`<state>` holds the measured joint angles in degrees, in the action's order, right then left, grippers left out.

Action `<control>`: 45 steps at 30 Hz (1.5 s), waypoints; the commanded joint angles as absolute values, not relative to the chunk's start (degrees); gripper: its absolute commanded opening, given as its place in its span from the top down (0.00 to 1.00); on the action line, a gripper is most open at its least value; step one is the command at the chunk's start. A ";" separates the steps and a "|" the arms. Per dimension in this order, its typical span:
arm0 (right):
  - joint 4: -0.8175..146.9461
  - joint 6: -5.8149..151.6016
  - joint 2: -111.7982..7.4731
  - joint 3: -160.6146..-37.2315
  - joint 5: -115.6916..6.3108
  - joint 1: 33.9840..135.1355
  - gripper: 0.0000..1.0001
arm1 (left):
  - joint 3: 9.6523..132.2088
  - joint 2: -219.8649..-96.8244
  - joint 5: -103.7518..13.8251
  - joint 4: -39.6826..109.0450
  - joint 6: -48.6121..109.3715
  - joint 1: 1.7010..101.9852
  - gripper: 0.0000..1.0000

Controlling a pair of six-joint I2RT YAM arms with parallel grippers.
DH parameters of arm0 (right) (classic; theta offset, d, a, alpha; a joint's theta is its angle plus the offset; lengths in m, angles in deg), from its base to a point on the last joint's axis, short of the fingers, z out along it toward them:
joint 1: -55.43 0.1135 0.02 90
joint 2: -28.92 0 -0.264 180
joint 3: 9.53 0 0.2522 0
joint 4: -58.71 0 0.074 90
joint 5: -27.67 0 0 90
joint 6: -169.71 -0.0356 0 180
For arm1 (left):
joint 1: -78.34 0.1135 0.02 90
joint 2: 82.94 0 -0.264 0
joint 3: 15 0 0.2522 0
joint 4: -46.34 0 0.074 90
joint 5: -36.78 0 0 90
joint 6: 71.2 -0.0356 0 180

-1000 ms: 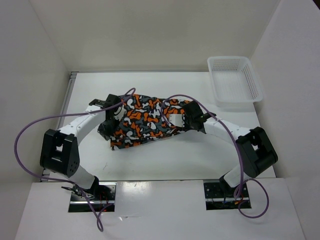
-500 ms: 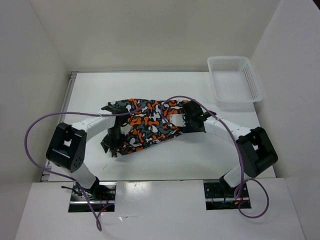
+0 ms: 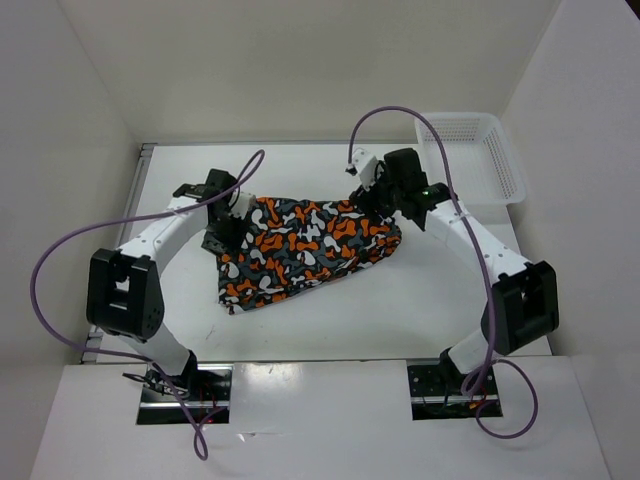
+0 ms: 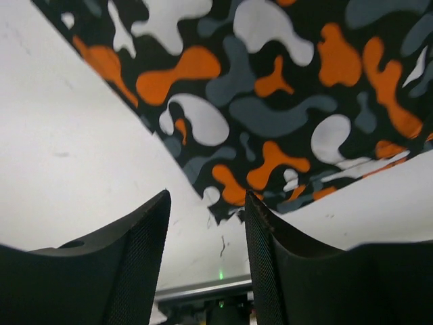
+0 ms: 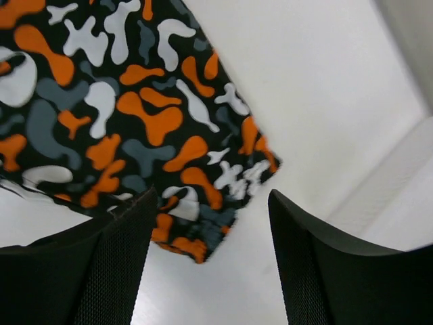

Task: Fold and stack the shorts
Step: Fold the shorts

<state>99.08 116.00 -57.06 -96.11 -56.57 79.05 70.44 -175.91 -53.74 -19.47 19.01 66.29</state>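
Observation:
The robot's right gripper will next close on the middle of the shorts' waistband (image 3: 391, 226) (image 5: 227, 212), at the short end closest to the white basket.
The shorts (image 3: 308, 247), in an orange, white, black and grey blob print, lie folded on the white table (image 3: 330, 320) between the two arms. My left gripper (image 3: 225, 232) hovers at their left edge, open. In the left wrist view the shorts (image 4: 270, 101) lie beyond the left gripper (image 4: 206, 203), with one corner showing between its fingertips. My right gripper (image 3: 383, 203) stands open over the shorts' far right corner. In the right wrist view that corner (image 5: 203, 196) lies loose below the gap of the right gripper (image 5: 213, 203).
A white lattice basket (image 3: 470, 160) stands at the far right corner of the table, close behind the right wrist. White walls enclose the table on the left, back and right. Purple cables loop off both arms.
Both grippers have opened and let go of the shorts, then drawn back toward the far side. The shorts now lie folded and spread a little further right.

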 commanded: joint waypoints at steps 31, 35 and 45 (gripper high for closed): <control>90.93 69.69 -80.33 -90.26 -54.42 68.44 0.84 | 62.57 -188.67 -55.33 -3.55 18.80 66.57 0.44; 90.40 71.00 -79.63 -90.26 -54.42 68.44 1.00 | 62.57 -188.67 -55.33 -3.02 18.80 67.17 0.43; 92.24 77.94 -69.98 -94.66 -60.13 67.30 1.00 | 67.05 -185.07 -54.10 -3.55 18.80 71.31 0.39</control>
<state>92.81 74.43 -76.49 -91.10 -57.60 67.99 64.80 -185.98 -54.48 -5.11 18.96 70.51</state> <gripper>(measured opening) 0.082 0.587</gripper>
